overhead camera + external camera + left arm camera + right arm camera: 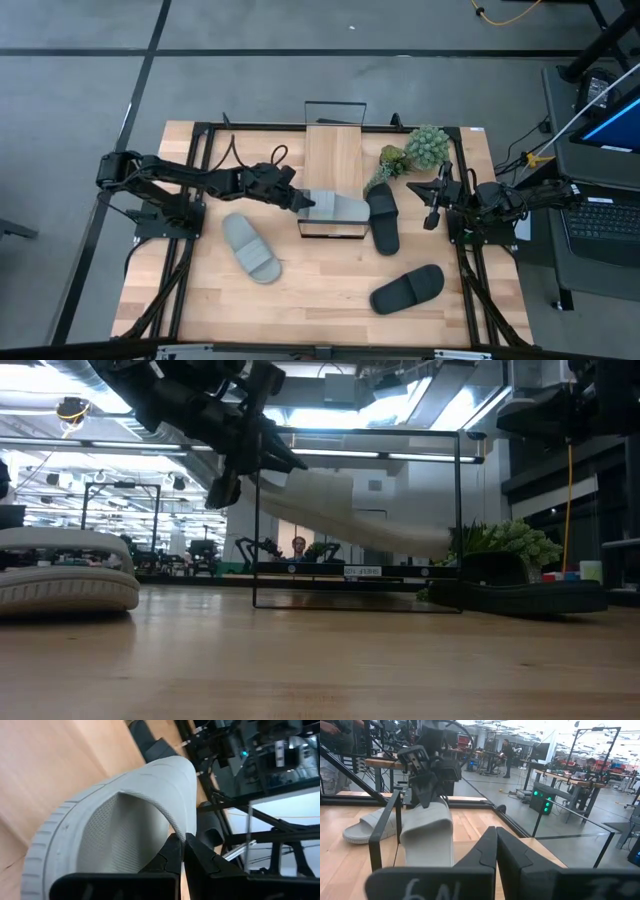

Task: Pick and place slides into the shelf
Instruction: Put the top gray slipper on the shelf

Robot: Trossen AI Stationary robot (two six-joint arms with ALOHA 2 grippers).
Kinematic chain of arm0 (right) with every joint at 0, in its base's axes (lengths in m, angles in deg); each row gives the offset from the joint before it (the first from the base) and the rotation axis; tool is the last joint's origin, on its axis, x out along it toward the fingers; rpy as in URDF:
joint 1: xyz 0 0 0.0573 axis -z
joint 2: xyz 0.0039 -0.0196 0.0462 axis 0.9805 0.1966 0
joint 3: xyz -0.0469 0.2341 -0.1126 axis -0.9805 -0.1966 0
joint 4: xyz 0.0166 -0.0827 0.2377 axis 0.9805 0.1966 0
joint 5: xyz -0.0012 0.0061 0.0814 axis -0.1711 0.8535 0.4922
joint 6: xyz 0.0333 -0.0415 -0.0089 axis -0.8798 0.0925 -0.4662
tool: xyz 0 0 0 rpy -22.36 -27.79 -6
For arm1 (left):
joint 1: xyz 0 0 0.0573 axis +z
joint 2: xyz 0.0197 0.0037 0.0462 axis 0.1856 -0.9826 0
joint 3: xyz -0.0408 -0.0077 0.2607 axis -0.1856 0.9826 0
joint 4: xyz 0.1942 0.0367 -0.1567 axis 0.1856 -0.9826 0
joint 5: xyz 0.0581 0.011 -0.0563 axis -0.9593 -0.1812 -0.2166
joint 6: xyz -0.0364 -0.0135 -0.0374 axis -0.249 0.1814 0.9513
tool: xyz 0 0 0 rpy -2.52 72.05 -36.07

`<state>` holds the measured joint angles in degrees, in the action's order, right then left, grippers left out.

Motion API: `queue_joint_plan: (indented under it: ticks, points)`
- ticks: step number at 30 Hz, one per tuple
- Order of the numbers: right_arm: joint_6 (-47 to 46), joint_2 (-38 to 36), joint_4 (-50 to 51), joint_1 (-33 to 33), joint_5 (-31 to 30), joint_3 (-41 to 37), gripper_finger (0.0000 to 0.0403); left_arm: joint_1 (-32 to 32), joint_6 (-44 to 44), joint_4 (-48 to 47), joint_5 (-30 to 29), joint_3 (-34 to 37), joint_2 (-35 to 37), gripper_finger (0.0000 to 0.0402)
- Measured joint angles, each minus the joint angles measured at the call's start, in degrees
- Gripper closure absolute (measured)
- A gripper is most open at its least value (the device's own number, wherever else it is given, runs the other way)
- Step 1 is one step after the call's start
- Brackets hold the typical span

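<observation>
The grey slide, now inside the shelf's frame, will be let go by my left gripper crosswise on the near end of the light wood plank (332,216).
My left gripper (303,200) is shut on a light grey slide (338,208) at the near end of the shelf (333,150), a light wood plank on a black wire frame. The low view shows this slide (350,510) inside the frame (458,520), below the top and above the table. A second grey slide (250,247) lies flat on the table to the left. One black slide (383,217) lies right of the shelf, another (407,289) nearer the front. My right gripper (436,200) waits shut at the right edge. My left gripper pinches the grey slide's broad strap at its edge (176,831) between its two shut fingers (200,857). It comes from the table's left, slanting down. The slide is lifted clear of the table and tilted, its free end (435,540) lower, inside the shelf frame.
A green potted plant (420,148) stands right of the shelf's far end, close to the black slide. The table's near left and near middle are bare wood. A black frame rail (200,180) runs around the tabletop.
</observation>
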<state>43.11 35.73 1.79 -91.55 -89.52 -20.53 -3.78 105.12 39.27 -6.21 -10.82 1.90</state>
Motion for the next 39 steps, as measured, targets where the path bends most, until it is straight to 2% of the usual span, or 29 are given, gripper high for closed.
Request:
queue_joint_plan:
  ticks: [14,39]
  points:
    - [0.0,0.0,-0.3,0.0,0.0,0.0,0.0393,0.1,0.3,1.0,1.8,0.0,-3.0,0.0401]
    - [0.0,0.0,-0.2,0.0,0.0,0.0,0.0393,0.3,3.3,-0.4,7.3,0.0,-2.7,0.0401]
